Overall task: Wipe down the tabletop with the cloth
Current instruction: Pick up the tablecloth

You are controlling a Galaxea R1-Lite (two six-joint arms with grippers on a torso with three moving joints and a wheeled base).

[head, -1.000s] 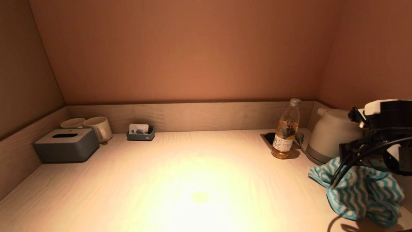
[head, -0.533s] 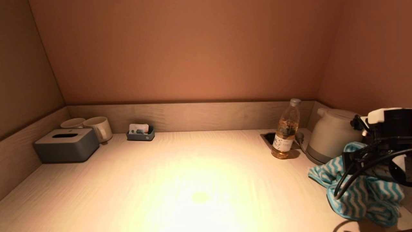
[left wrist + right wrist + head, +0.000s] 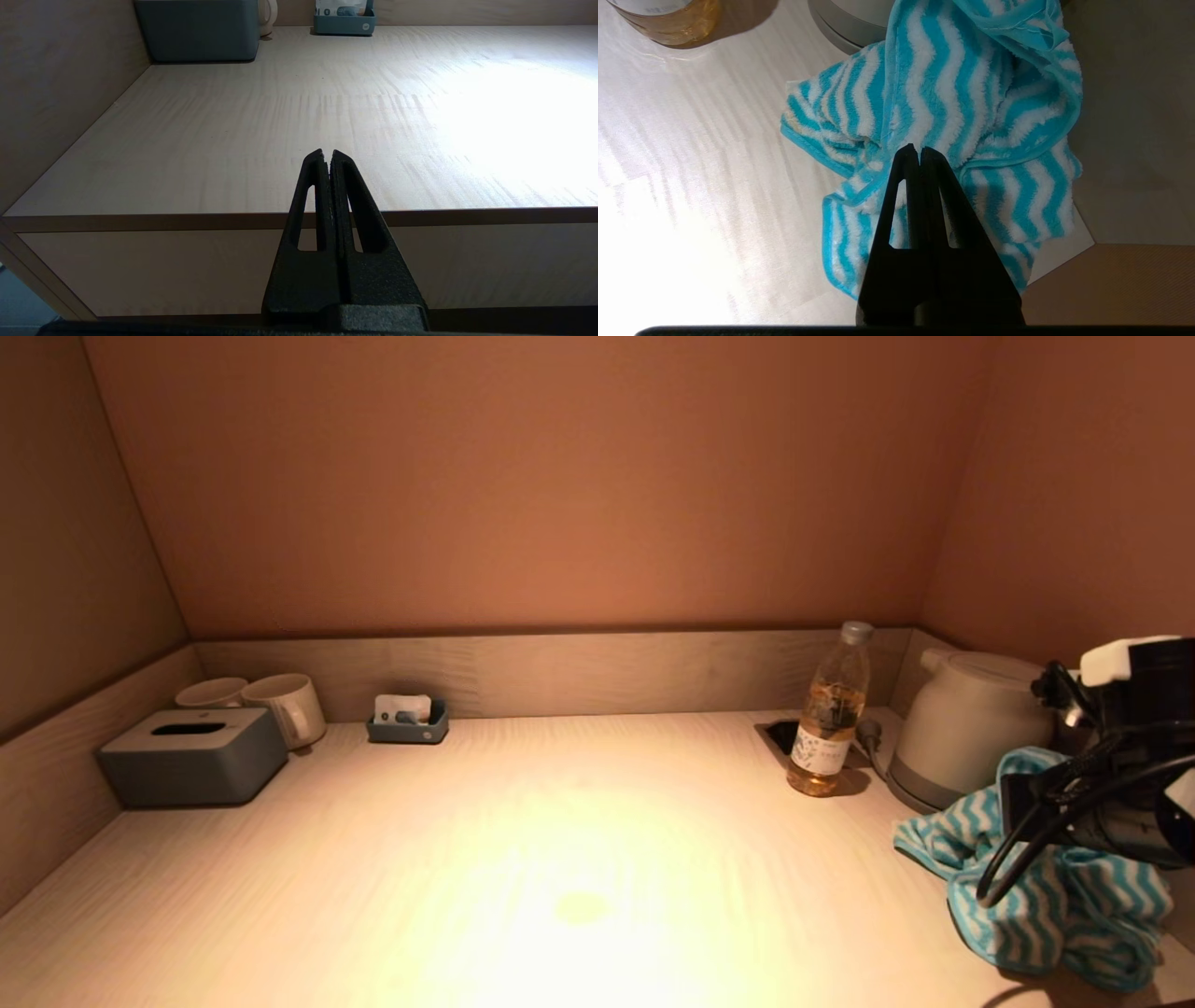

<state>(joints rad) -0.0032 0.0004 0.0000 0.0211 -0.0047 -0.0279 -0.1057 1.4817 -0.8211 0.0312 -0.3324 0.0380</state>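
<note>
I should next lower my right gripper to the bunched middle of the cloth (image 3: 1023,870) (image 3: 929,146), in front of the kettle, and close it there.
A blue-and-white zigzag cloth (image 3: 1046,915) lies crumpled on the light wooden tabletop (image 3: 560,859) at the near right corner, against the kettle's base. It also shows in the right wrist view (image 3: 971,84). My right gripper (image 3: 920,151) hangs just above the cloth's middle, jaws pressed together with nothing between them. In the head view the right wrist (image 3: 1134,747) covers part of the cloth. My left gripper (image 3: 327,154) is shut and empty, parked before the table's front edge on the left.
A bottle of amber liquid (image 3: 829,719) and a white kettle (image 3: 962,728) stand at the back right, close to the cloth. A grey tissue box (image 3: 191,756), two cups (image 3: 280,705) and a small tray (image 3: 407,721) sit at the back left. Walls enclose three sides.
My right wrist has shifted to the right and a little lower over the cloth. The cloth lies where it was. The left arm has not moved.
</note>
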